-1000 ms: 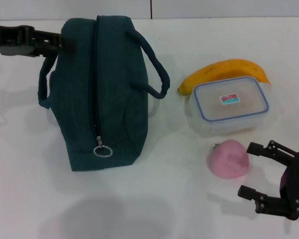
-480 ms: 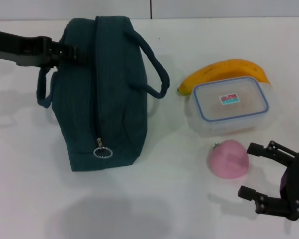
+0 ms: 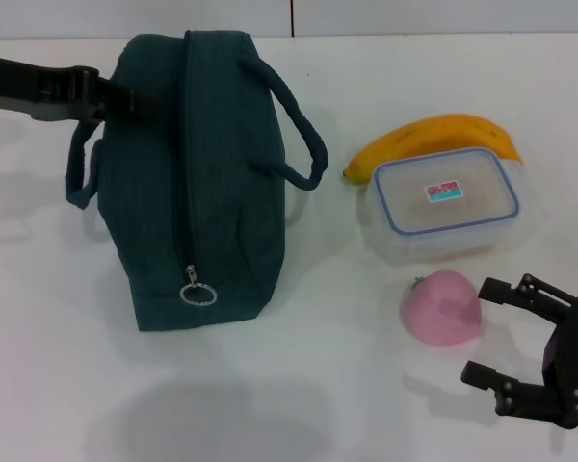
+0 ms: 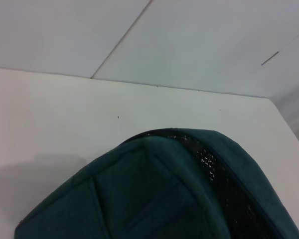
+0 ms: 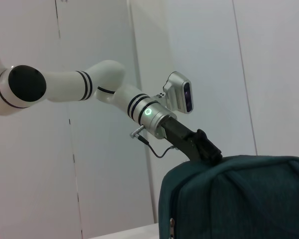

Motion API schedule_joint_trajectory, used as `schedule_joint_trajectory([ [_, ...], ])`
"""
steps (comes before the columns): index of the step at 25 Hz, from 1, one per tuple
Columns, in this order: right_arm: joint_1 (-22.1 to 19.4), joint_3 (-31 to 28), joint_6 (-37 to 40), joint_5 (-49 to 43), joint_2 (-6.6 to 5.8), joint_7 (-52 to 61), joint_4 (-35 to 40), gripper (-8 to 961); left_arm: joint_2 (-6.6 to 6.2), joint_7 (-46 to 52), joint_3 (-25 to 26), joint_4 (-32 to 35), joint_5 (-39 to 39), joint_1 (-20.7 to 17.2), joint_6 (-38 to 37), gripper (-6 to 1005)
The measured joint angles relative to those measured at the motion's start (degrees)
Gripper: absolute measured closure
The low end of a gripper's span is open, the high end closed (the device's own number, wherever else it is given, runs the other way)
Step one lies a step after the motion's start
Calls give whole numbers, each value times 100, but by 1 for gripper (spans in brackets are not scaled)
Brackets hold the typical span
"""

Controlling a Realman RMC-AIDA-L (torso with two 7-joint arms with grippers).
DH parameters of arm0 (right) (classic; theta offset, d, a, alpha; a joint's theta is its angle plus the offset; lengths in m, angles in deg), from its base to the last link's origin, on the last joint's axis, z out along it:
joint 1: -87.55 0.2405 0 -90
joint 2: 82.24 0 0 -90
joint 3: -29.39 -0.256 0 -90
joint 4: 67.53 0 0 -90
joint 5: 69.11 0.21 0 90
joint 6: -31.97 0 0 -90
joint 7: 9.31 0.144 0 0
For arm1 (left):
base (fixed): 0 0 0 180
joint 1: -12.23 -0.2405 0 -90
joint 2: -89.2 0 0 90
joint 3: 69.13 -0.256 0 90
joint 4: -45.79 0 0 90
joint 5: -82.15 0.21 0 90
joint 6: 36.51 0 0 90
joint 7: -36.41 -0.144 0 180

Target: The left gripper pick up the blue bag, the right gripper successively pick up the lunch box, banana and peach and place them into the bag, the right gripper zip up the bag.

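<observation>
Right gripper should next grab the short side of the lunch box (image 3: 512,179) facing away from the blue bag, near the banana's end.
The blue bag (image 3: 212,173) lies on the white table, unzipped but only slightly parted, with its ring pull (image 3: 198,294) at the near end. My left gripper (image 3: 125,99) is at the bag's far left corner, touching it by the left loop handle (image 3: 75,164). The left wrist view shows that end of the bag (image 4: 164,199) close up. The right wrist view shows the left gripper (image 5: 205,148) on the bag (image 5: 239,199). The lunch box (image 3: 448,202) stands right of the bag, with the banana (image 3: 433,140) behind it and the peach (image 3: 443,306) in front. My right gripper (image 3: 479,329) is open, just right of the peach.
The white table (image 3: 270,404) runs back to a wall at the far edge. The bag's right loop handle (image 3: 303,144) sticks out toward the banana. Bare table lies in front of the bag and between the bag and the food.
My left gripper pushed right against the bag's corner, then drew back a little to the left. The left handle swung slightly left. The right arm has not moved.
</observation>
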Motion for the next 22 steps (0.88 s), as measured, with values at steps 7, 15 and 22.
schedule_joint_trajectory([
  [7, 0, 0, 53, 59, -1, 22, -26, 111, -34, -5, -2, -5, 36, 13, -1, 880],
  [15, -171, 0, 194, 1606, -29, 1082, -569, 114, -39, -14, 28, -7, -148, -13, -36, 942],
  [22, -376, 1, -411, 2838, -40, 3407, -858, 116, -48, -14, 20, -18, -502, -77, -63, 948],
])
